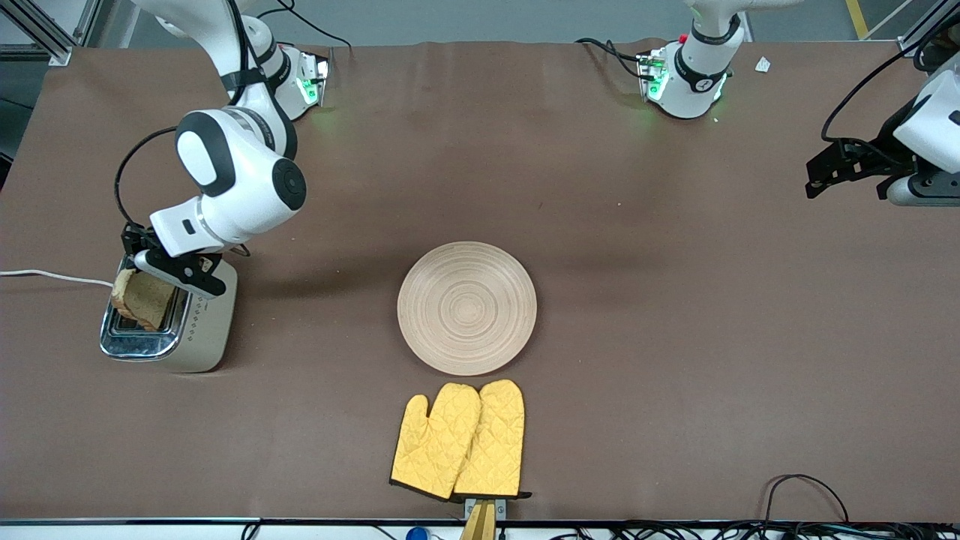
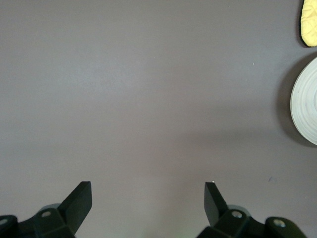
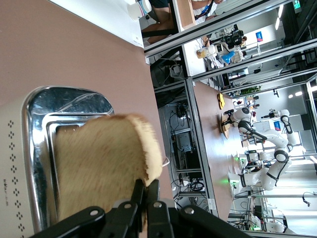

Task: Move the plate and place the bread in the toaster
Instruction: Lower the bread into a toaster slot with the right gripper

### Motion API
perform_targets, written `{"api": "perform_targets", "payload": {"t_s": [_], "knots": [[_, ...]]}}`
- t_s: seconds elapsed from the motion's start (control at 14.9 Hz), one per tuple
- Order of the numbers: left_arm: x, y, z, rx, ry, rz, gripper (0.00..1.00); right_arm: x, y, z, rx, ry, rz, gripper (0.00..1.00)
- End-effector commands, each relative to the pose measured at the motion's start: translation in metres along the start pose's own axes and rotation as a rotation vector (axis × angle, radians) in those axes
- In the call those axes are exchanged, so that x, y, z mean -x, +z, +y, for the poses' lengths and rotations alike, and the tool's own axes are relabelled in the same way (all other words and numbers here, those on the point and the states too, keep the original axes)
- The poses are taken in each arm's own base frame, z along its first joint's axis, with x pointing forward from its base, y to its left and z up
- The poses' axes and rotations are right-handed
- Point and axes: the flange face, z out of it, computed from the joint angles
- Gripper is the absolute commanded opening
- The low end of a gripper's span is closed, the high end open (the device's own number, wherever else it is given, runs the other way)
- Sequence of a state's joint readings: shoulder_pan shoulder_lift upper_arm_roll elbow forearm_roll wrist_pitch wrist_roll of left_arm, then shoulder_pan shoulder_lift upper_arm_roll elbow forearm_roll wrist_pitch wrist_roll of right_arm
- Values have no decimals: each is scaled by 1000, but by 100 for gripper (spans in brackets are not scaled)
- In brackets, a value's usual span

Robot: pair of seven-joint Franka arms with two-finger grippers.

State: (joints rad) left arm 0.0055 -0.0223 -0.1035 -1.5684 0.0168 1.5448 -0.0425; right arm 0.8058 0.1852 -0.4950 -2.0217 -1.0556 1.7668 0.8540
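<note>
Next, my right gripper releases the slice of bread, now tilted over the toaster's slots, once it is down in the toaster's slot nearer the pale wooden plate (image 1: 159, 310) (image 3: 64, 173).
The cream toaster (image 1: 196, 337) with a chrome top stands at the right arm's end of the table. My right gripper (image 1: 135, 264) is shut on the edge of the brown bread slice (image 1: 142, 300), which hangs tilted over the toaster's slots with its lower edge at a slot. In the right wrist view the bread (image 3: 99, 163) is pinched between the fingers (image 3: 148, 196), above the toaster (image 3: 29, 144). The pale wooden plate (image 1: 466, 307) lies flat at the table's middle. My left gripper (image 1: 817, 184) is open and empty, held above the left arm's end of the table; its view shows the plate's edge (image 2: 307, 101).
A pair of yellow oven mitts (image 1: 459, 441) lies nearer the front camera than the plate, at the table's front edge. The toaster's white cord (image 1: 52, 277) runs off the right arm's end of the table. Cables lie at the front edge near the left arm's end.
</note>
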Motion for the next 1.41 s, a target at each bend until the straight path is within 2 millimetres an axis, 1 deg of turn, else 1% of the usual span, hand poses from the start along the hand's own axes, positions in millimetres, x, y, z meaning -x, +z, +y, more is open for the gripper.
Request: {"api": "perform_targets", "payload": {"t_s": [0.0, 0.34, 0.47, 0.81, 0.94, 1.28, 1.35], "knots": [[0, -4, 1, 0, 10, -11, 100, 12, 5, 9, 21, -2, 35, 0], [1, -3, 1, 0, 10, -14, 100, 10, 8, 13, 34, -9, 47, 0], [1, -3, 1, 0, 10, -14, 100, 16, 12, 8, 46, -28, 49, 0], [1, -3, 0, 0, 10, -16, 100, 24, 16, 13, 40, -32, 51, 0], [1, -3, 0, 0, 10, -14, 100, 29, 19, 8, 41, -41, 48, 0], [1, -3, 0, 2, 12, -14, 100, 25, 23, 0, 5, -16, 70, 0], [1, -3, 0, 0, 12, -14, 100, 24, 29, -1, -3, -15, 71, 0]]}}
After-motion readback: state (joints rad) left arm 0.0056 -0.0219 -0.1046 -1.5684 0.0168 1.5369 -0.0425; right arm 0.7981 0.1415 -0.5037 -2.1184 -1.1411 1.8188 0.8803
